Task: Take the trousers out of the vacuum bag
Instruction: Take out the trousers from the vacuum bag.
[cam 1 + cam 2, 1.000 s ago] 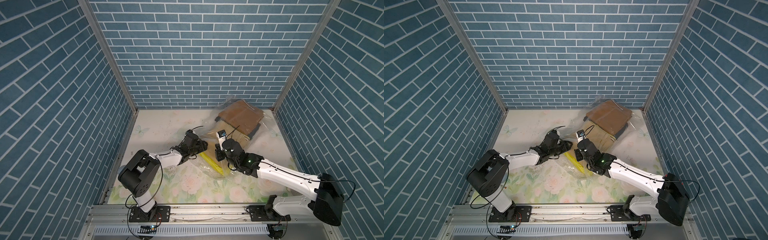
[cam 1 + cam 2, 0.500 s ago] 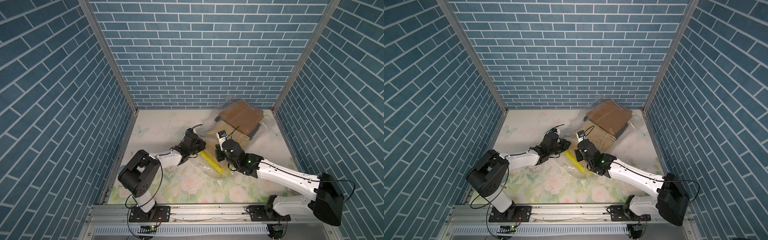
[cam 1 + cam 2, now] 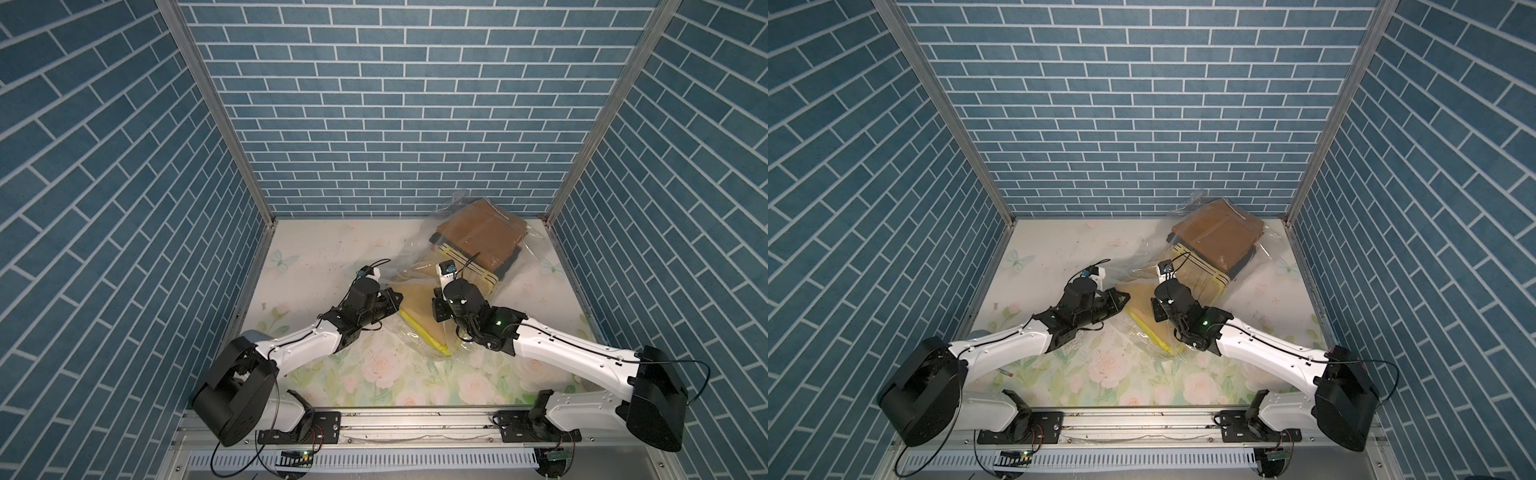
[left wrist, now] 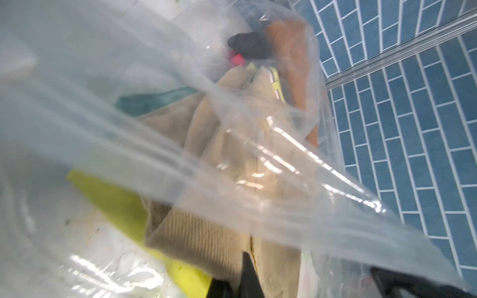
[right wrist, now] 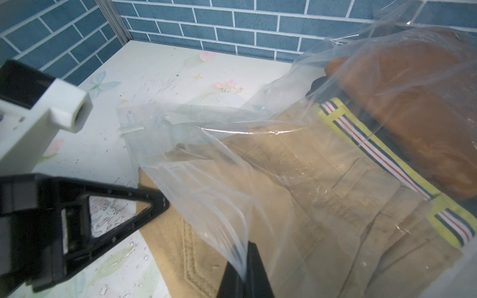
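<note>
The khaki trousers' near edge is all my left gripper pinches, and their folded body is still inside the bag, so next I open and take a deeper fold (image 4: 241, 183) before pulling.
The vacuum bag (image 3: 415, 266) (image 3: 1142, 266) lies at the back right, its mouth toward the centre. Folded trousers fill it, with a mustard-brown pair (image 3: 478, 232) on top. A khaki pair (image 3: 419, 303) and a lime-yellow one (image 3: 419, 332) reach out of the mouth. My left gripper (image 3: 397, 300) (image 4: 240, 281) is shut on the khaki trousers' (image 4: 206, 232) edge, beside the lime-yellow cloth (image 4: 116, 201). My right gripper (image 3: 438, 309) (image 5: 244, 278) is shut on the bag's upper plastic lip (image 5: 206, 180), held above the khaki cloth (image 5: 309, 193) and a striped waistband (image 5: 387, 165).
The floral tabletop (image 3: 332, 257) is walled by blue brick panels (image 3: 395, 124) on three sides. A metal rail (image 3: 415, 424) with both arm bases runs along the front. Both arms meet over the table's middle.
My left gripper's jaws have closed on the khaki cloth at the bag's mouth. The right gripper has kept its grip on the plastic and has not moved.
</note>
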You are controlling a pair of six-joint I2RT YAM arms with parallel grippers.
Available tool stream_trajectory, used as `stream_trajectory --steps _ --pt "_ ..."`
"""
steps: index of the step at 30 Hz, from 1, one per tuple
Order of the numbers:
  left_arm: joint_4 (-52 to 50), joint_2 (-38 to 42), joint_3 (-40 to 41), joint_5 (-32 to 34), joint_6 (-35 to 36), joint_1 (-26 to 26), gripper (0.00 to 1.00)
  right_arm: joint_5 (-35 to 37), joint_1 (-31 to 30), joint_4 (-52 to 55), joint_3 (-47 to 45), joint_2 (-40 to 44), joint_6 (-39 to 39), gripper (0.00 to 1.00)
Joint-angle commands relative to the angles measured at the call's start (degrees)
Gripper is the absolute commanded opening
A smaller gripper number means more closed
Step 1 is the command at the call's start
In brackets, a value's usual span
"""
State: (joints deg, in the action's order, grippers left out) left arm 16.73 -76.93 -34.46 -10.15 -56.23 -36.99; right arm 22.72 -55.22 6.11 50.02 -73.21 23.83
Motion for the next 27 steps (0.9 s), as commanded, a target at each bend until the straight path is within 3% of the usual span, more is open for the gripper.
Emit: stream_trajectory --steps 1,5,7,12,16,21,27 --pt "-2.9 4.0 3.0 1.2 -0.1 0.1 0.00 1.9 0.1 1.8 0.6 -0.3 1.6 0.00" --pt "0.2 5.0 5.0 0.6 -1.1 0.1 0.18 1.8 0.1 1.5 0.5 -0.5 1.6 0.00" --pt "3.9 4.2 7.7 0.0 -2.6 -0.1 0.33 1.6 0.0 1.2 0.7 -0.7 1.6 0.00" --pt "16.3 1.2 12.5 -1.9 -7.3 -0.3 0.58 0.8 0.1 1.5 1.3 -1.1 1.5 0.00" --pt "20.6 -1.1 13.5 -1.3 -8.7 -1.0 0.78 0.9 0.0 1.9 1.2 -0.8 1.4 0.00" --pt "26.7 -3.2 14.1 -0.6 -10.3 -1.2 0.83 0.7 0.2 1.9 1.3 -0.8 1.3 0.00" --pt "31.0 -7.0 13.1 -0.1 -11.6 -1.3 0.76 0.7 0.1 2.1 1.2 -0.6 1.3 0.00"
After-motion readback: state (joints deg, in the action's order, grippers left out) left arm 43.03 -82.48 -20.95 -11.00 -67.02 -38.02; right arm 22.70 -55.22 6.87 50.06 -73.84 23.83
